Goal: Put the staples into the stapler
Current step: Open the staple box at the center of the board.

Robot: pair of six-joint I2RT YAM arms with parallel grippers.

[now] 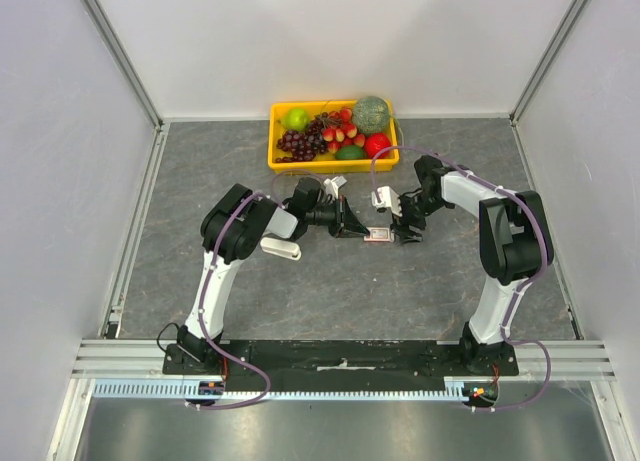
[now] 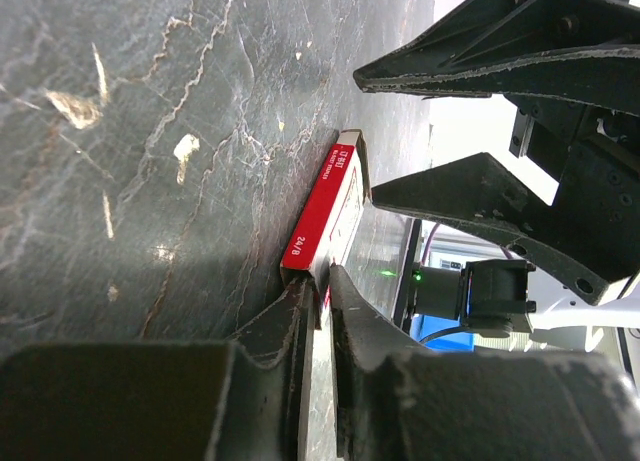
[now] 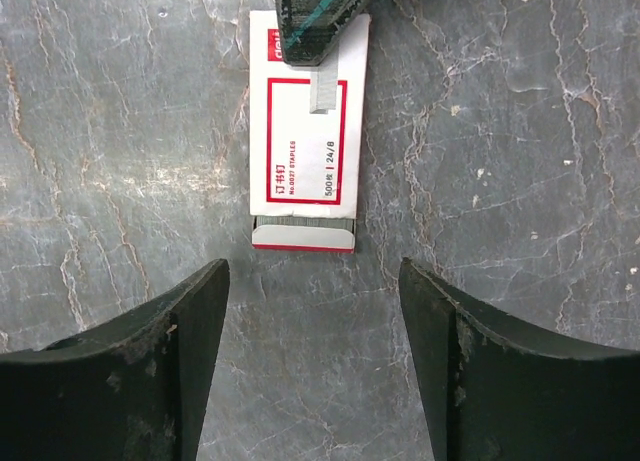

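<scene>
The inner tray only just sticks out of the staples box, so while my left gripper holds the box, my right gripper next pinches and pulls the tray's end (image 3: 303, 239).
The staples box (image 3: 308, 131), white with red markings, lies flat on the grey table; it also shows in the top view (image 1: 378, 238) and in the left wrist view (image 2: 325, 196). Its inner tray (image 3: 303, 239) is slid out a little toward my right gripper, and a silvery strip edge (image 3: 303, 221) shows. My left gripper (image 2: 325, 276) is shut on the box's far end, seen from above (image 1: 362, 231). My right gripper (image 3: 313, 311) is open and empty, just short of the tray end, seen from above (image 1: 405, 236). A white stapler (image 1: 280, 248) lies beside the left arm.
A yellow bin (image 1: 272, 141) of toy fruit stands at the back of the table, behind both grippers. White walls close in the table on the left, right and back.
</scene>
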